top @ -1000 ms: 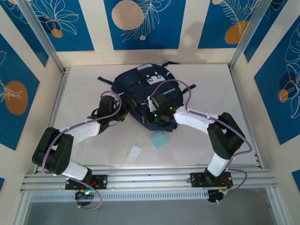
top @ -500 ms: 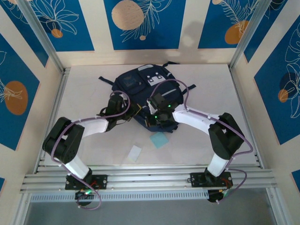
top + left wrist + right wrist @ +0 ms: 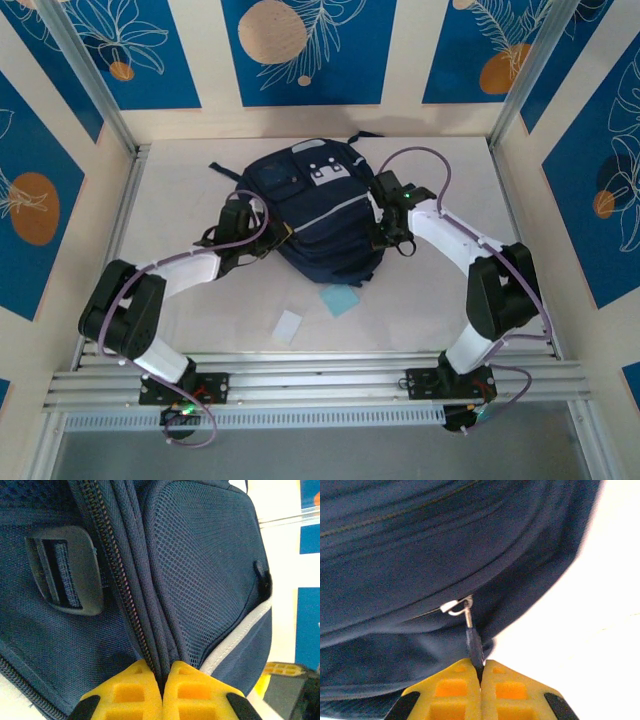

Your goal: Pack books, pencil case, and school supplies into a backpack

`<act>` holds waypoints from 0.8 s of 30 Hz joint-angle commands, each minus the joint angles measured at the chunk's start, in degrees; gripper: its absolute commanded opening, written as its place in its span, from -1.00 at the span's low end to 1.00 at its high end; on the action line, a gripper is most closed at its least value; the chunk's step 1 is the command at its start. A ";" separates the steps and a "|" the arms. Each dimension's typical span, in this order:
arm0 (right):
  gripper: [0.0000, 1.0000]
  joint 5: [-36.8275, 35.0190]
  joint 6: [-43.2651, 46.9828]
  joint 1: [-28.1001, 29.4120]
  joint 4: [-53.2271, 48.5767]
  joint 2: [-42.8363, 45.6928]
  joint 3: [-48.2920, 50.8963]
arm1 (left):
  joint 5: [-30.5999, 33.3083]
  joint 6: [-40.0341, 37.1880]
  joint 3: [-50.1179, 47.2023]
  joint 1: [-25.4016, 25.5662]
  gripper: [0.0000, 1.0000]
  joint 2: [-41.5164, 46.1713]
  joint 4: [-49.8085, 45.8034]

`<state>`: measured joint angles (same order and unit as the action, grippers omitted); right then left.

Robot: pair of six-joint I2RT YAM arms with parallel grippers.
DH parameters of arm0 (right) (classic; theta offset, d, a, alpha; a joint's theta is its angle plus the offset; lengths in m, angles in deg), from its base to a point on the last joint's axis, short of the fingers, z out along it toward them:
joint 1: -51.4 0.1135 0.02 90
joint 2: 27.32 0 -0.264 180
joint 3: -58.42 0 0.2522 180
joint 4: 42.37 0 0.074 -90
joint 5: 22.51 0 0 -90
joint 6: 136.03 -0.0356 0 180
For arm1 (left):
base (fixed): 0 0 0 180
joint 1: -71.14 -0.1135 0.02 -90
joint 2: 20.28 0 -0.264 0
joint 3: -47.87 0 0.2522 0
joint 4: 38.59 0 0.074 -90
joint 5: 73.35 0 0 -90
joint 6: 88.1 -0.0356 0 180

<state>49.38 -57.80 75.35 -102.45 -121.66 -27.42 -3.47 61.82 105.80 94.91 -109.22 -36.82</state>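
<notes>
The backpack lies crooked with my left gripper on its side by the pale stripe; I need to grip the backpack's side nearer its bottom [image 3: 301,262] to pull it straight.
The navy backpack [image 3: 318,215] lies in the middle of the table, white patch [image 3: 326,173] towards the far side. My left gripper [image 3: 268,236] is at its left side, shut on a fold of the backpack's fabric [image 3: 159,645] beside a zipper track [image 3: 117,580]. My right gripper [image 3: 378,222] is at the backpack's right side, shut on the dark zipper pull [image 3: 474,642], which hangs from a metal slider [image 3: 456,606]. The light-blue pad [image 3: 340,298] and the white piece [image 3: 288,326] lie on the table in front of the backpack. Books and pencil case are out of view.
A black buckle [image 3: 67,572] sits on the backpack's side near my left fingers. Dark straps [image 3: 222,171] spread on the table at the far left of the backpack. Metal frame rails [image 3: 320,375] run along the near edge, and patterned walls close the other sides.
My right gripper has swung from the backpack's near front round to its right side with the zipper pull. The backpack looks fuller and closed. My left gripper stayed at the left side.
</notes>
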 commanded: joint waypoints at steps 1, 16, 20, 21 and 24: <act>-1.00 -2.97 1.92 0.16 -2.41 -0.76 -1.31 | 0.68 -4.53 3.21 -2.99 -1.00 0.58 -3.78; -1.00 31.87 -16.00 6.91 26.22 -3.50 3.50 | 6.49 -14.74 20.71 -7.86 0.82 -3.44 -19.13; -1.00 32.53 -18.08 9.15 29.89 -7.27 -0.39 | 6.59 -12.82 15.57 -7.78 0.92 2.54 -19.83; -1.00 32.72 -18.50 9.71 30.46 -8.09 -1.49 | 6.02 -11.19 13.73 -7.67 0.92 3.99 -19.14; -1.00 33.42 -19.32 11.09 31.81 -9.77 -3.92 | 5.18 -6.40 8.97 -7.13 0.92 7.10 -16.54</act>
<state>78.82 -74.85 85.27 -76.03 -130.95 -27.81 1.71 51.40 118.34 87.15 -104.04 -53.93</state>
